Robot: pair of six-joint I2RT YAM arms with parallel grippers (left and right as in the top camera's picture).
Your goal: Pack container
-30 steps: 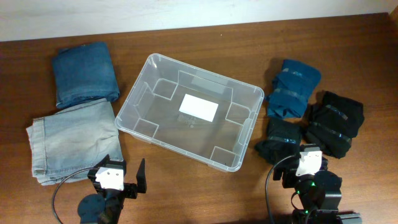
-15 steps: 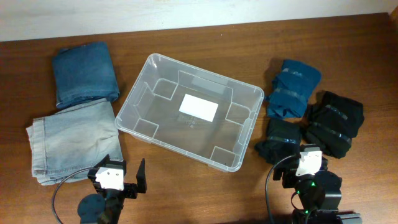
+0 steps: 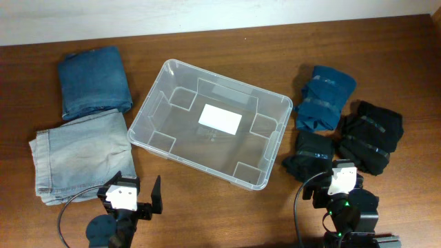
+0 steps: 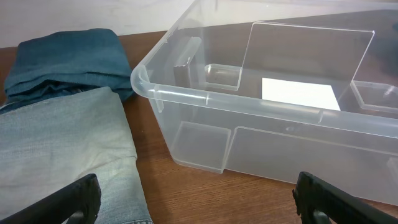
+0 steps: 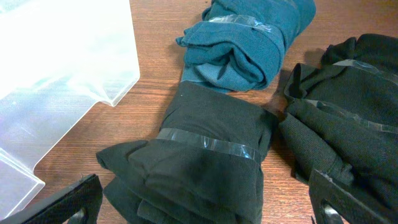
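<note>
I should next use my left gripper to grab the near corner (image 3: 47,198) of the light folded jeans, on the side facing away from the clear plastic container.
The clear plastic container (image 3: 210,124) sits mid-table, empty, with a white label (image 3: 220,118) on its floor; it also shows in the left wrist view (image 4: 205,99) and at the left of the right wrist view (image 5: 56,56). My left gripper (image 3: 134,196) is open near the front edge, its fingers wide apart (image 4: 199,202) over bare wood in front of the container. My right gripper (image 3: 337,186) is open, its fingers (image 5: 208,202) spread either side of a dark taped cloth bundle (image 5: 199,155).
Light folded jeans (image 3: 79,155) and dark blue folded jeans (image 3: 93,81) lie left of the container. To its right lie a teal taped bundle (image 3: 322,96), a black bundle (image 3: 371,134) and the dark bundle (image 3: 310,155).
</note>
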